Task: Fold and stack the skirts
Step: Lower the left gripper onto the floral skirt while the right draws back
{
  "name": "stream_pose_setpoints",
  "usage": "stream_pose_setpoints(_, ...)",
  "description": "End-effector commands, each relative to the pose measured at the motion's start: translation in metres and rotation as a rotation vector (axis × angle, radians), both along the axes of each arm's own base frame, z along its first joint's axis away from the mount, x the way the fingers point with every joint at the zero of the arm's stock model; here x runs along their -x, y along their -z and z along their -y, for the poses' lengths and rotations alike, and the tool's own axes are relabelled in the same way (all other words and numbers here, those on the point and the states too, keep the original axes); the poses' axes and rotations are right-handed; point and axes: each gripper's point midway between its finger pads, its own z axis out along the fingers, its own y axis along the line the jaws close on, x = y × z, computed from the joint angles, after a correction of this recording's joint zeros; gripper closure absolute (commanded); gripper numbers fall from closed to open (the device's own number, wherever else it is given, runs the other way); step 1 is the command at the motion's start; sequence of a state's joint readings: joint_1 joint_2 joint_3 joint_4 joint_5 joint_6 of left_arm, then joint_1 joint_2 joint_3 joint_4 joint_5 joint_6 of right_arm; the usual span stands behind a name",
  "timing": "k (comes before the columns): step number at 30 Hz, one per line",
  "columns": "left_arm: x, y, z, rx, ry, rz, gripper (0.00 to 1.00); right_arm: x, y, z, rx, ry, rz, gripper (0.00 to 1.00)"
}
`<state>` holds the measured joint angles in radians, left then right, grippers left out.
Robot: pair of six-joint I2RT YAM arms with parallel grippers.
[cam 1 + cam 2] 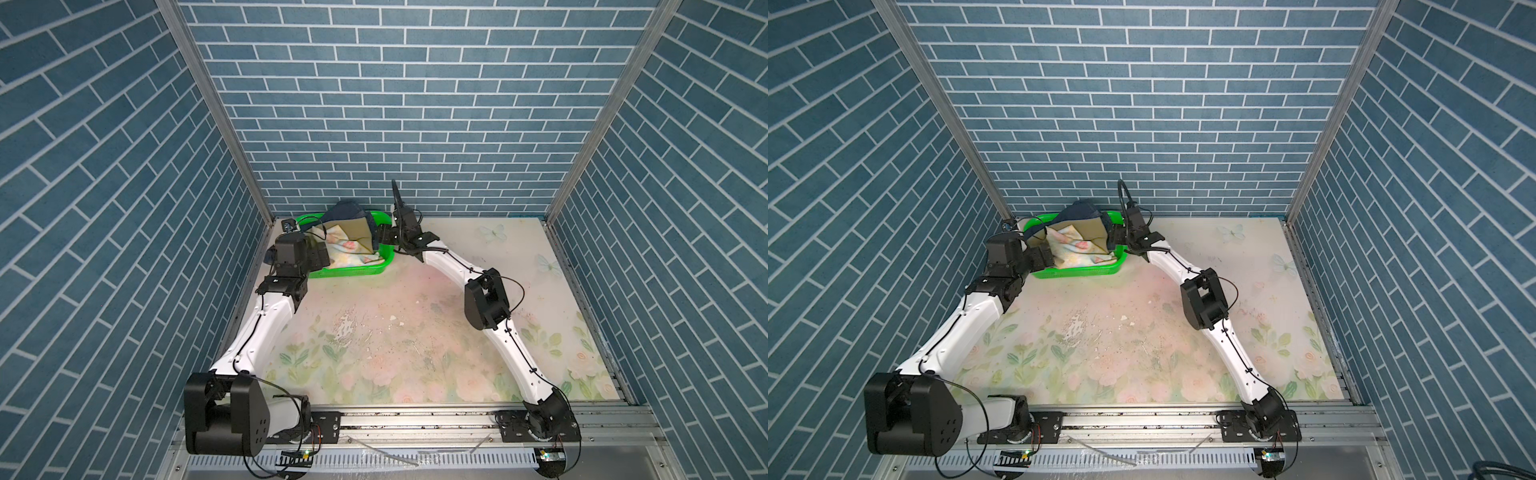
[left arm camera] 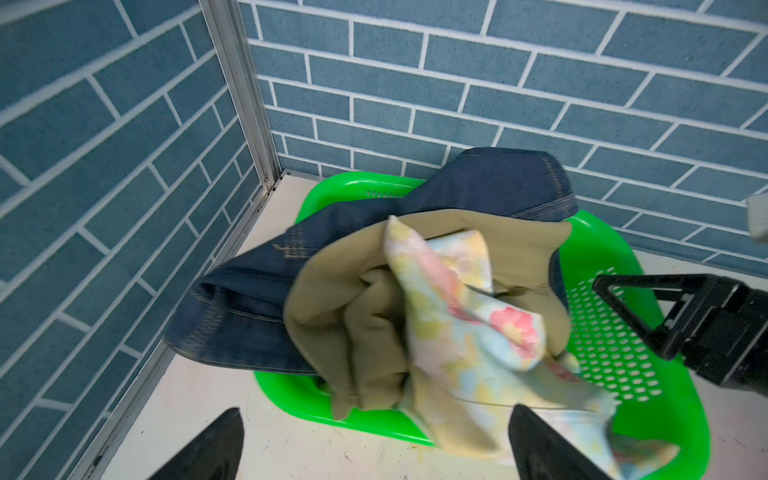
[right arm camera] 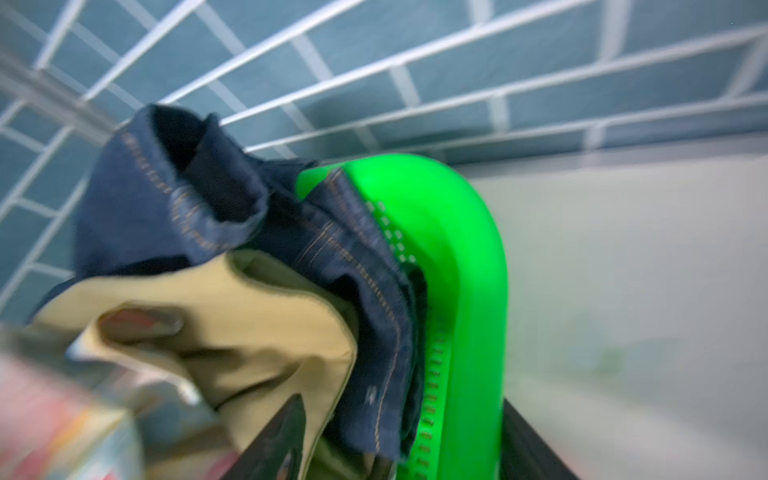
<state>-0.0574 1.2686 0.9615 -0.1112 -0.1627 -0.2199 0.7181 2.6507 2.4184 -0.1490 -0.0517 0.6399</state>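
The robot's left gripper will next grab the floral skirt by the skirt's far end (image 1: 336, 233) (image 2: 417, 257), which lies on the khaki skirt in the basket.
Three skirts lie bunched in a green basket (image 1: 353, 272) (image 1: 1075, 272) (image 2: 291, 390) at the back left. The dark denim skirt (image 1: 347, 212) (image 1: 1081, 212) (image 2: 478, 183) (image 3: 145, 199) hangs over the far rim. The khaki skirt (image 1: 355, 230) (image 1: 1090, 230) (image 2: 332, 299) (image 3: 249, 316) lies on it, and the floral skirt (image 1: 345, 253) (image 1: 1077, 253) (image 2: 469, 332) is on top. My left gripper (image 1: 328, 255) (image 2: 378, 411) is open at the basket's near-left edge, empty. My right gripper (image 1: 380, 235) (image 3: 401, 403) straddles the basket's right wall (image 3: 478, 249), one finger against the khaki cloth, one outside.
The basket sits close to the back wall and the left corner post (image 2: 245, 95). A floral-printed tabletop (image 1: 415, 332) spreads in front of and to the right of it. Both arms reach in from the metal rail (image 1: 415, 419) at the front edge.
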Motion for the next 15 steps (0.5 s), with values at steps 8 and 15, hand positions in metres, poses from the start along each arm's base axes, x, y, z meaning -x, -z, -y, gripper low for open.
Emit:
stream_pose_setpoints(8,0.000,0.016,0.038,-0.023,0.120,-0.092,0.00,0.000,-0.123,0.134,-0.209,0.216,0.166,0.27)
stream_pose_setpoints(15,0.010,0.042,0.107,-0.188,0.273,-0.203,0.01,0.044,-0.132,0.262,-0.091,0.334,0.177,0.27)
